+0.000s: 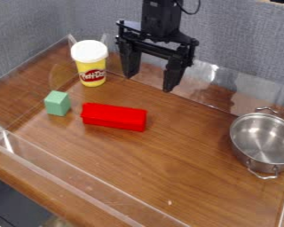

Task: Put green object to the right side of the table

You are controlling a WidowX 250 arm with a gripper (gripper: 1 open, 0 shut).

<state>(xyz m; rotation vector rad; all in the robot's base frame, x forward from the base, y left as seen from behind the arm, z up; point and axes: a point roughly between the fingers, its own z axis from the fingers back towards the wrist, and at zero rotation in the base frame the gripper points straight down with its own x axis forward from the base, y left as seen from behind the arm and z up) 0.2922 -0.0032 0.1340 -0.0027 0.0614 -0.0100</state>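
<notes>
My gripper will next move to the green cube's upper sides point(59, 100), between the red block and the edge of the table, and close there.
The green object point(58, 103) is a small pale-green cube resting on the brown wooden table point(169, 164), at the left. My gripper point(151, 78) hangs at the back centre, pointing straight down with its two black fingers point(128, 60) spread wide. It is open and holds nothing. It stands well to the right of the cube and behind it, apart from everything.
A long red block point(114, 117) lies just right of the cube. A yellow tub with a white lid point(91, 64) stands at the back left. A steel pot point(263, 141) sits at the right. Low clear acrylic walls point(132, 199) edge the table.
</notes>
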